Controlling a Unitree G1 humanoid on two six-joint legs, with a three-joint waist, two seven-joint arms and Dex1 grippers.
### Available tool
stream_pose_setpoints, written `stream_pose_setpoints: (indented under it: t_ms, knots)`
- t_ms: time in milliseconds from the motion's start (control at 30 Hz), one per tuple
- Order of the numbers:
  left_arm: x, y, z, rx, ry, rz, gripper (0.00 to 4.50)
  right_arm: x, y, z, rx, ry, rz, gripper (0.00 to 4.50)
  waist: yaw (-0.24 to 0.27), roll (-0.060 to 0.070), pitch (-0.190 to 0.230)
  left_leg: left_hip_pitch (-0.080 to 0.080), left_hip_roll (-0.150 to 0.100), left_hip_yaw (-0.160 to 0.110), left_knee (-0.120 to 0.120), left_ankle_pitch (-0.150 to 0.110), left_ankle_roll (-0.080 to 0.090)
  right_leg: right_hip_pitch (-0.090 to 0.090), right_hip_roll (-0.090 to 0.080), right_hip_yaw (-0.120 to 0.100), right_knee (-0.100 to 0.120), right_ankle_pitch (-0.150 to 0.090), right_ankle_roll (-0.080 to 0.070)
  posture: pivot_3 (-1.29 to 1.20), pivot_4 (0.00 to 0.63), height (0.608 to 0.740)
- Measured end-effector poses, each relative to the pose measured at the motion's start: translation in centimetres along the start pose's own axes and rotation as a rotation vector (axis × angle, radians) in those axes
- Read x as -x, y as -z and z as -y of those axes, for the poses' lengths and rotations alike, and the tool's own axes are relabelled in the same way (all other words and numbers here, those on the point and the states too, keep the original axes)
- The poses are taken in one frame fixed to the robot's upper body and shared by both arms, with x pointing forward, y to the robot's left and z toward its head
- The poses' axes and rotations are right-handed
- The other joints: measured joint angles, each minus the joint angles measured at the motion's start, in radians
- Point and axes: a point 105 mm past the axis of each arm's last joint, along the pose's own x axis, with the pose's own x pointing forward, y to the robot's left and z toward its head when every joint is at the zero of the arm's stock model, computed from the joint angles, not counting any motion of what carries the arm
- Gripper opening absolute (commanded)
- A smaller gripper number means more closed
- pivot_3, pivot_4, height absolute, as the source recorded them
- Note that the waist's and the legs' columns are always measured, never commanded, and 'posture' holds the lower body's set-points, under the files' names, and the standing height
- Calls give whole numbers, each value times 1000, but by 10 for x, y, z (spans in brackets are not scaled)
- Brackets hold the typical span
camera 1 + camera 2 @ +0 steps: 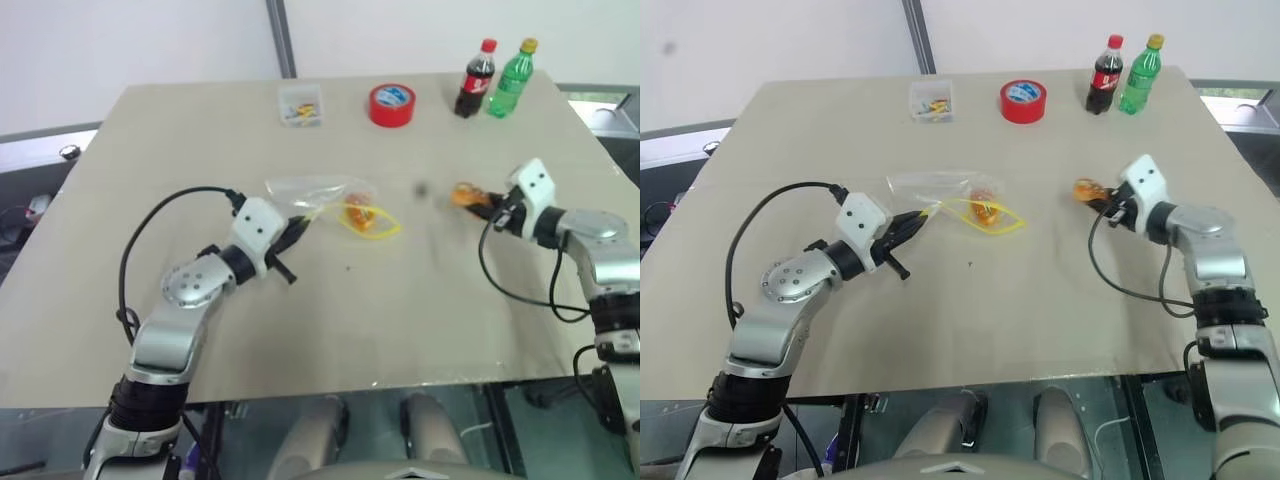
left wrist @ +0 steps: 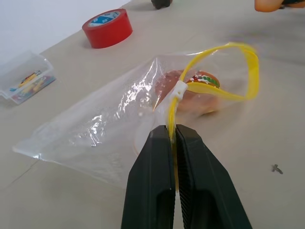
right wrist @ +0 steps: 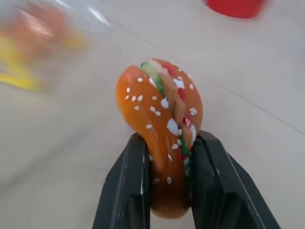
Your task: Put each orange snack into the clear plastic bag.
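Next, my right gripper lets go of the second orange snack inside the bag's opening (image 1: 328,219), between the bagged snack and my left gripper.
The clear plastic bag (image 2: 109,129) lies in the middle of the table with its yellow seal strip (image 2: 238,71) looped open toward the right. One orange snack (image 2: 198,90), a small burger-like bun, sits inside the bag near the mouth. My left gripper (image 2: 171,131) is shut on the bag's yellow strip at the mouth's near corner. To the right, my right gripper (image 3: 169,143) is shut on the second orange snack (image 3: 162,124), held on edge between the black fingers (image 3: 126,191). That snack (image 1: 466,195) is right of the bag's mouth, well apart from it.
A red tape roll (image 1: 391,104) and a small clear box of coloured bits (image 1: 300,105) stand at the back of the table (image 1: 330,330). A cola bottle (image 1: 475,80) and a green bottle (image 1: 510,78) stand at the back right.
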Motion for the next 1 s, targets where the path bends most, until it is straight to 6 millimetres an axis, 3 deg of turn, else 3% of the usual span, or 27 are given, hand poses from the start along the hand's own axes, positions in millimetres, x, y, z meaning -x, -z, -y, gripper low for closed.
stream_pose_setpoints:
  t_ms: [100,233,400,600,700,833,933,1000]
  knots:
    - [0,-2,1,-7,12,11,0,-19,-23,-71,-81,-137,61,1003,-2,0,0,-4,0,0,2,0,0,-4,0,0,2,1,-1,0,150,710]
    - [3,-5,8,-4,50,30,0,-41,-38,-116,-188,-160,72,1003,7,0,-1,-5,-1,-1,3,0,0,-4,1,-1,1,2,-2,0,150,710]
    - [13,-1,15,-33,103,18,0,-62,-28,-121,-259,-106,15,1003,22,0,-1,-6,-1,-1,3,0,0,-5,3,-2,1,2,-2,0,150,710]
    - [20,2,27,-61,158,16,0,-81,-12,-113,-288,-69,-45,1003,19,0,0,-6,-1,-1,2,0,0,-5,3,-2,1,2,-2,0,150,710]
    - [21,4,31,-74,173,9,0,-87,-15,-115,-294,-82,-32,1003,14,0,0,-6,-1,-1,2,0,0,-6,3,-2,1,2,-2,0,150,710]
    - [21,6,33,-79,175,0,0,-110,-35,-141,-338,-178,35,1003,-3,0,-1,-6,0,-1,2,1,-1,-6,4,-2,2,2,-2,0,150,710]
    - [22,7,33,-82,172,-8,0,-123,-37,-149,-337,-197,43,1879,-7,0,-1,-5,-1,-1,2,1,-1,-6,5,-1,2,2,-2,0,150,710]
    - [22,10,33,-73,165,-16,0,-128,-31,-147,-333,-183,30,2744,-5,0,-1,-6,-1,-1,2,1,-1,-6,5,-2,1,2,-2,0,150,710]
